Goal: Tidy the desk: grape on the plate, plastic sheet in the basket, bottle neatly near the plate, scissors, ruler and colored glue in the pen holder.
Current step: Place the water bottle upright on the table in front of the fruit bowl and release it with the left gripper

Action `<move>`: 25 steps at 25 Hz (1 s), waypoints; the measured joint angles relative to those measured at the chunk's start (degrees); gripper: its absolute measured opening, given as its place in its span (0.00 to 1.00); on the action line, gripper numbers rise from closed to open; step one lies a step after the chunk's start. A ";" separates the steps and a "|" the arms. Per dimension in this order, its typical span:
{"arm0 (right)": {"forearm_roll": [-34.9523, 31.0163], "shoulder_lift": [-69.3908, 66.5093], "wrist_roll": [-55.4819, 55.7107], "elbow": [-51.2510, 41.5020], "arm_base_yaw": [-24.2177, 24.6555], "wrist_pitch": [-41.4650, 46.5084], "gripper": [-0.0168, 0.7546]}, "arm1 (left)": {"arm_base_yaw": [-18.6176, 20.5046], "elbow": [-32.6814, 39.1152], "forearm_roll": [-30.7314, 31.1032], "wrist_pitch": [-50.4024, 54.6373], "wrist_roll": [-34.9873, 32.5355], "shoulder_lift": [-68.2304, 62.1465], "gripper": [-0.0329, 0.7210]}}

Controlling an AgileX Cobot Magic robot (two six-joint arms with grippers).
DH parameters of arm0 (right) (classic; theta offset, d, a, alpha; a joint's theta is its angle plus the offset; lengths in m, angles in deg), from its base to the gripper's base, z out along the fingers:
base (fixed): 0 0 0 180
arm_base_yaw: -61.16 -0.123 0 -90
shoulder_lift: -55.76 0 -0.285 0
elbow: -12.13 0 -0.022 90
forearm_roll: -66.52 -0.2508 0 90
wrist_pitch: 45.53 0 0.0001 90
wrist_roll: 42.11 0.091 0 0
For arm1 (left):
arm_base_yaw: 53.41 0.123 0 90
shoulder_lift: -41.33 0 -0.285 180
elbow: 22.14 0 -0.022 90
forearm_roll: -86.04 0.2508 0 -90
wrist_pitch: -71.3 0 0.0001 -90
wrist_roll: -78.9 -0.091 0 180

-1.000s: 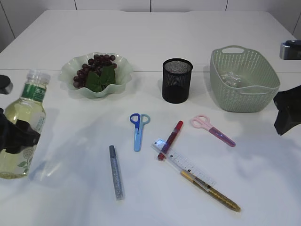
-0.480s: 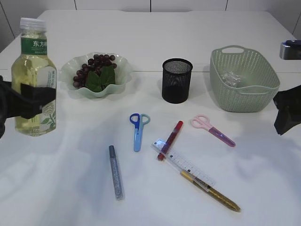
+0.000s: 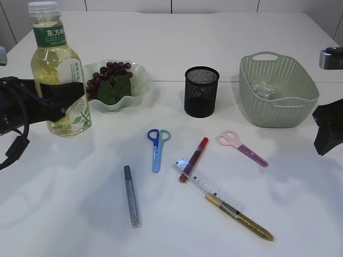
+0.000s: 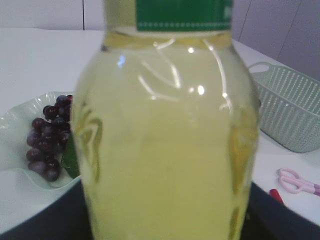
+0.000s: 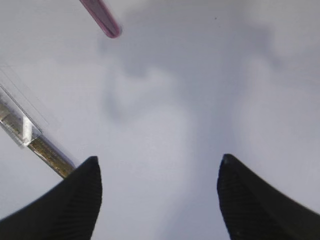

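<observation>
I will use my left gripper to stand the bottle on the bare table (image 3: pixel 95 144) just in front of the plate.
My left gripper (image 3: pixel 60 100) is shut on the bottle (image 3: pixel 56 64) of yellow drink, which stands almost upright just left of the plate (image 3: pixel 140 88). The bottle (image 4: pixel 165 140) fills the left wrist view. The grape bunch (image 3: pixel 110 72) lies on the plate. Blue scissors (image 3: pixel 157 145), pink scissors (image 3: pixel 241 145), a clear ruler (image 3: pixel 210 186) and red (image 3: pixel 194 159), silver (image 3: pixel 132 197) and gold (image 3: pixel 242 218) glue sticks lie on the table. The black pen holder (image 3: pixel 202 91) stands empty. The plastic sheet (image 3: pixel 263 88) lies in the basket (image 3: pixel 278 107). My right gripper (image 5: pixel 160 175) hangs open over bare table.
The right arm (image 3: pixel 328 128) shows at the right edge beside the basket. In the right wrist view the gold glue (image 5: pixel 47 152), the ruler's end (image 5: pixel 20 117) and a pink scissors tip (image 5: pixel 104 19) lie to the left of the fingers.
The left gripper has lifted the bottle from a low tilt at the left edge, stood it upright and carried it right toward the plate. The right arm has stayed still.
</observation>
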 joint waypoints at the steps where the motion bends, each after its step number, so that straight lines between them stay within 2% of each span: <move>1: 0.07 0.00 0.00 0.00 0.00 0.00 0.75 | 0.00 0.00 -0.02 -0.44 0.00 -0.43 0.62; 6: 0.22 0.00 0.00 0.00 0.00 0.00 0.75 | 0.05 0.00 -0.02 -2.40 -1.25 -3.09 0.62; 12: 0.26 0.00 0.00 0.00 0.00 -0.10 0.75 | 0.13 0.00 -0.26 -12.21 -6.18 -9.28 0.62; 20: 0.35 0.00 -0.10 0.00 0.00 -0.19 0.75 | 0.13 -0.10 -4.37 -12.70 -12.10 -13.97 0.62; 25: 0.35 0.00 -0.10 0.00 0.00 -0.35 0.75 | 0.13 -1.22 -5.92 -12.83 -13.32 -17.84 0.62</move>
